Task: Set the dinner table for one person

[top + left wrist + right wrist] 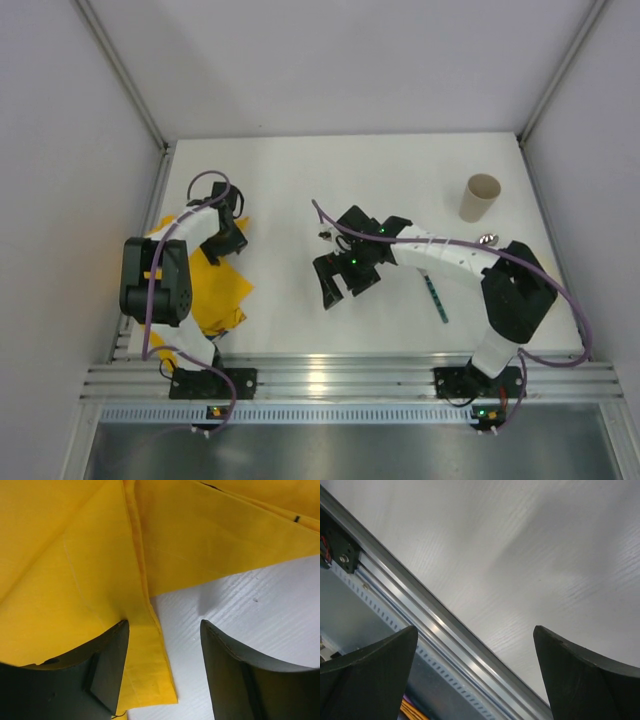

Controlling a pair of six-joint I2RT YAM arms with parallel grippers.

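I need to use my left gripper to pinch the cloth's folded hem (156,622) and pull it across toward the teal utensil, because the yellow cloth is bunched up at the side of the table.
The dinner table (300,180) is a wide white surface. A rumpled yellow cloth (218,290) lies at its left side, partly under the left arm. My left gripper (231,236) hangs low over the cloth's far edge. In the left wrist view a folded hem of the cloth (145,660) runs between the fingers of my left gripper (165,625), against the left finger (107,670), with bare table (260,605) toward the right finger. The jaws stand apart. My right gripper (338,290) is open over the table's middle, nothing between the fingers in the wrist view (475,628).
A beige cup (480,197) stands at the back right. A small shiny metal object (488,240) lies just in front of it. A thin teal utensil (436,298) rests near the right arm. The aluminium rail (435,625) borders the near edge.
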